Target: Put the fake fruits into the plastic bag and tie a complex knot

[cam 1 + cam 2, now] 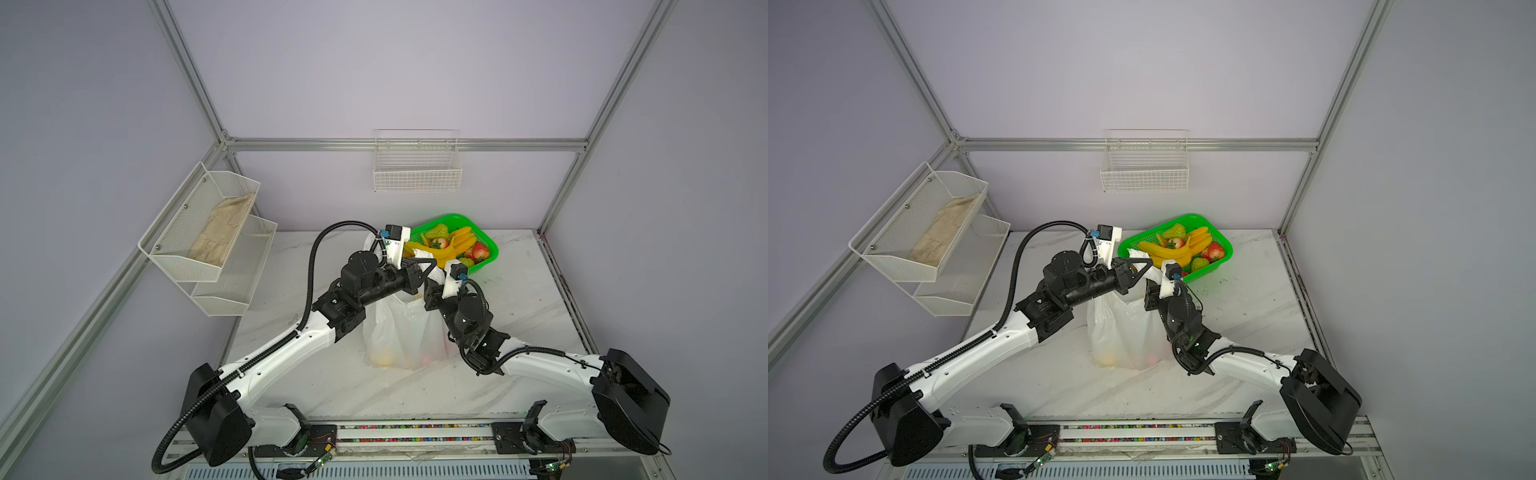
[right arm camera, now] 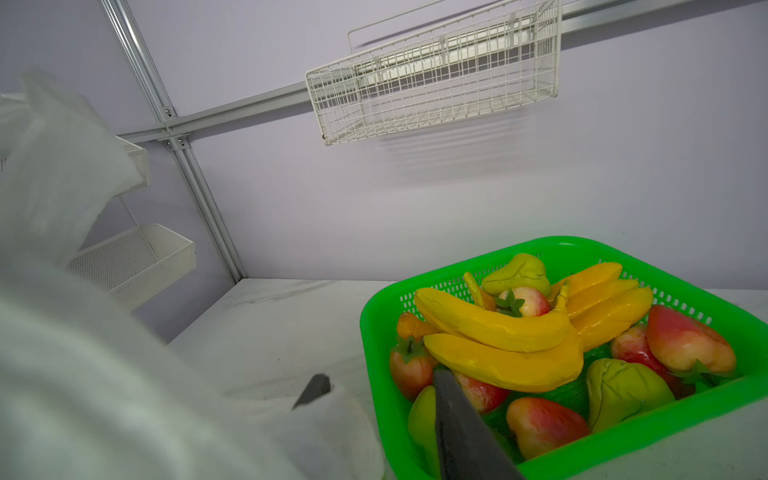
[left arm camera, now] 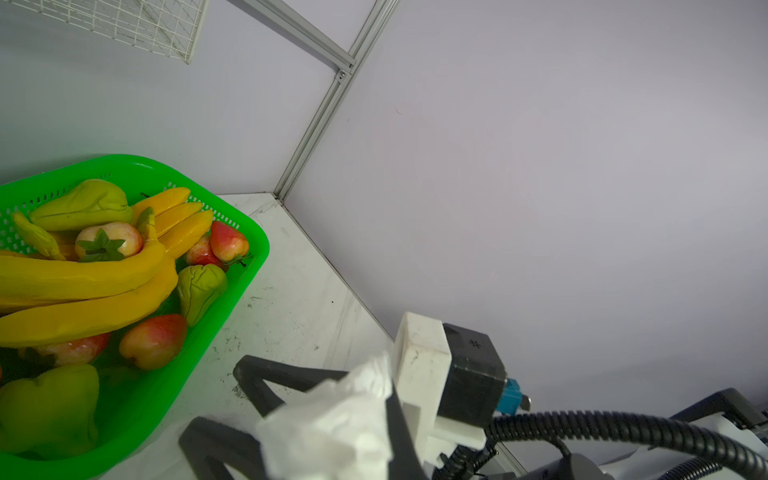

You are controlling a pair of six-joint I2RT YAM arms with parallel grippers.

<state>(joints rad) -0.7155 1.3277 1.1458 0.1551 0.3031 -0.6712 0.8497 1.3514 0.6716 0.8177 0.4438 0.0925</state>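
Observation:
Bag plastic drapes over my open right gripper's finger, so it should back out, turn and grab the bunched top below my left gripper [image 1: 436,275].
The plastic bag [image 1: 399,328] [image 1: 1121,328] stands upright mid-table, white and translucent. Blurred yellow-orange and red fake fruits [image 1: 384,357] show through its bottom. My left gripper [image 1: 430,266] [image 1: 1144,266] is shut on a bunched top part of the bag [image 3: 332,424], raised beside the basket. Just to its right, my right gripper [image 1: 429,284] [image 1: 1148,286] [image 2: 378,382] stands with its fingers apart; bag plastic [image 2: 83,374] lies between them, against one finger only. More fake fruits, bananas [image 1: 440,245] [image 2: 498,340], red apples and green pears, lie in the green basket [image 1: 488,241] [image 3: 249,232].
The green basket sits at the back of the marble table, right of centre, just behind both grippers. A white wire basket [image 1: 417,174] hangs on the back wall. A two-tier mesh shelf [image 1: 232,286] on the left wall holds a beige cloth [image 1: 220,232].

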